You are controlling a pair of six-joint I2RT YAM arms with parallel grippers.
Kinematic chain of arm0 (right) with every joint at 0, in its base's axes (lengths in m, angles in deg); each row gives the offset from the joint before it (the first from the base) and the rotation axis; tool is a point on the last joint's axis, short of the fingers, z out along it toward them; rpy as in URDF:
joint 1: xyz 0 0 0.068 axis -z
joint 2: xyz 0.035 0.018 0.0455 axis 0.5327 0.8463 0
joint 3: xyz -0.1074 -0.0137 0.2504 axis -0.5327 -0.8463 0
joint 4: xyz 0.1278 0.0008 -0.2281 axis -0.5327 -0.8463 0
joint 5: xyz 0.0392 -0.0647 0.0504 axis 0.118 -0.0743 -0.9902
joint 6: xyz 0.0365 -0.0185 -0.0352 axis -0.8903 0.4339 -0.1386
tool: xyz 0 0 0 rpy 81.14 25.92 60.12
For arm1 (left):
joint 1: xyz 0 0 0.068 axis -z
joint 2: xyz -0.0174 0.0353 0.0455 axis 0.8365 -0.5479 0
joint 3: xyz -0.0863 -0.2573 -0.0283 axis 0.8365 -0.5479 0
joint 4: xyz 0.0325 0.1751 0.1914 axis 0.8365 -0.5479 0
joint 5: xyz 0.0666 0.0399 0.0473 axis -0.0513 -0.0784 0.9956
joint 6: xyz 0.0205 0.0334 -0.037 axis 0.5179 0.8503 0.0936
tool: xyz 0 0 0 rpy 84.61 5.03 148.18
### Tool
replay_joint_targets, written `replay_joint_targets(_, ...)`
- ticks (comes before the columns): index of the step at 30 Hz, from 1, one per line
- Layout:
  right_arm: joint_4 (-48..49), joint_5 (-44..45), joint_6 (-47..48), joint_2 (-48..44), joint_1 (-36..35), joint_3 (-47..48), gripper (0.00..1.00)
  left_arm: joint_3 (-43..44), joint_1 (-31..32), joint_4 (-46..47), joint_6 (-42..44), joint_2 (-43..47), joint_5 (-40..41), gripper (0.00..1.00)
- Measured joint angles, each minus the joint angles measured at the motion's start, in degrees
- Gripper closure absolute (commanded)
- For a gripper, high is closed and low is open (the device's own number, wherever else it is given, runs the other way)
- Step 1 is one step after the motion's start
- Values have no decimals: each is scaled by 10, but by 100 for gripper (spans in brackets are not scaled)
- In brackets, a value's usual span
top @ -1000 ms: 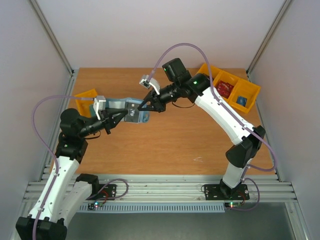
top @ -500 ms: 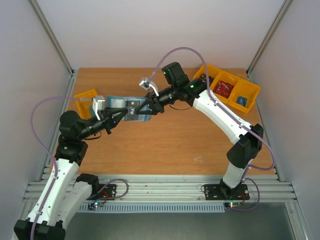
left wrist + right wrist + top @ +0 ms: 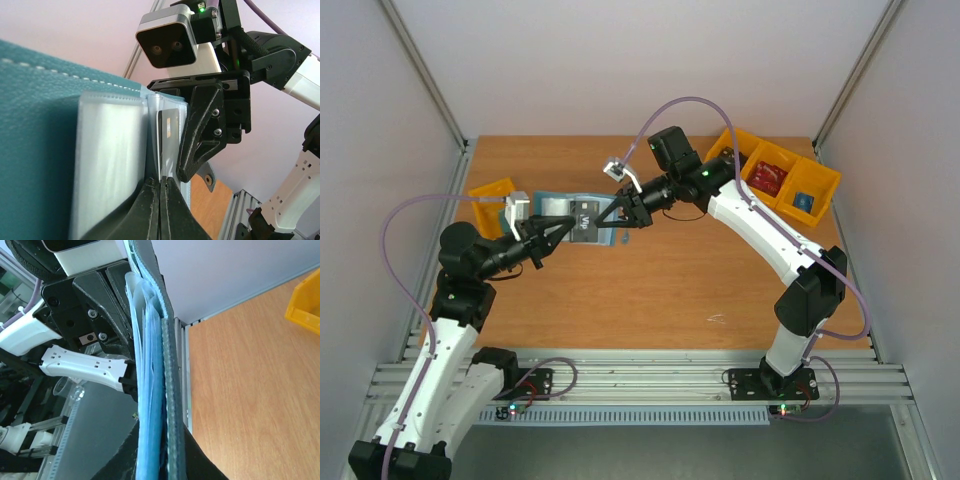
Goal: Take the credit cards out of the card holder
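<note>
Next, I let go of the card holder with my right gripper on the bare wood (image 3: 611, 275) almost straight below where that gripper is now.
The teal-blue card holder (image 3: 552, 205) is held open above the table between both grippers. My right gripper (image 3: 608, 216) is shut on its right edge; in the right wrist view the holder (image 3: 167, 365) shows edge-on between the jaws (image 3: 160, 460), pale blue slots beside the teal cover. My left gripper (image 3: 568, 226) is shut on the near edge of a dark grey credit card (image 3: 586, 213) with "Vip" printed on it. In the left wrist view the card (image 3: 170, 135) stands among clear sleeves beside the teal cover (image 3: 40, 125), above my closed jaws (image 3: 161, 187). No red card is in view.
A yellow divided bin (image 3: 820, 172) stands at the back right with a lumpy red object (image 3: 770, 178) and a small blue one (image 3: 805, 198). A smaller yellow bin (image 3: 490, 192) sits at the left edge, close behind the left arm.
Both grippers have held the card holder almost in place. The right wrist has come down slightly. Both grips are unchanged.
</note>
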Motion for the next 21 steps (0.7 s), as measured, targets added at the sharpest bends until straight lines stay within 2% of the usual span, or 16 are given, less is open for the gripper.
replay_joint_targets(9,-29,-14,24,-2,3,0,94,0,0,-1,0,0,-24,100)
replay_joint_targets(17,-36,-23,22,-4,23,0,83,0,-8,4,0,0,-28,100)
replay_joint_targets(21,-35,-25,18,-9,35,0,98,0,-12,14,-9,0,-26,100)
